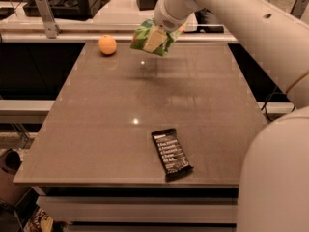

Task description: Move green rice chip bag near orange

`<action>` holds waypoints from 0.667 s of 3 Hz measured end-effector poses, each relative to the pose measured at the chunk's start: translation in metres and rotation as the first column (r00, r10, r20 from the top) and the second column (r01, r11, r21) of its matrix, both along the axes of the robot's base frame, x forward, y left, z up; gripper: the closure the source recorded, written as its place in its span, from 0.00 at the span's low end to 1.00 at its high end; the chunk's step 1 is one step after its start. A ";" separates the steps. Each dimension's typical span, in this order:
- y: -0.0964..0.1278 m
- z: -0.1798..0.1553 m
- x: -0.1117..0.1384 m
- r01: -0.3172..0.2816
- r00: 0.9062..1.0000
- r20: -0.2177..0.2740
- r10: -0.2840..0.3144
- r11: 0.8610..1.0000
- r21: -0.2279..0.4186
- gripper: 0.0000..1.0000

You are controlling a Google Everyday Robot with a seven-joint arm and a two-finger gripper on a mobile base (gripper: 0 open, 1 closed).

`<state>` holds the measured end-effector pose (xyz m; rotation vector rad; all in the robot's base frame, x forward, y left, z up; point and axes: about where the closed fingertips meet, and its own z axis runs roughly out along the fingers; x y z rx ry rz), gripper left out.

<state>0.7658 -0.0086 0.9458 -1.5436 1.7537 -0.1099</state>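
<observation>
My gripper needs to release the green rice chip bag beside the orange, along the table's far edge (pixel 138 49).
The green rice chip bag (pixel 147 36) hangs in the air above the far middle of the table, held by my gripper (pixel 159 33), which is shut on it. The white arm reaches in from the right. The orange (pixel 107 45) sits on the table near the far left edge, to the left of the bag and apart from it. The bag's shadow falls on the tabletop below it.
A flat black bar wrapper (pixel 171 152) with white text lies near the front edge of the grey table (pixel 96 129). A rail with a metal post (pixel 46 16) runs behind the table's far edge. Dark equipment stands beyond it.
</observation>
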 end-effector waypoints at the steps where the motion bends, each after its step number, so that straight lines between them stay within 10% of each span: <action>1: 0.006 -0.006 0.025 0.045 0.998 0.037 -0.043 0.998 -0.054 1.00; 2: 0.014 -0.016 0.043 0.069 0.997 0.052 -0.065 0.993 -0.092 1.00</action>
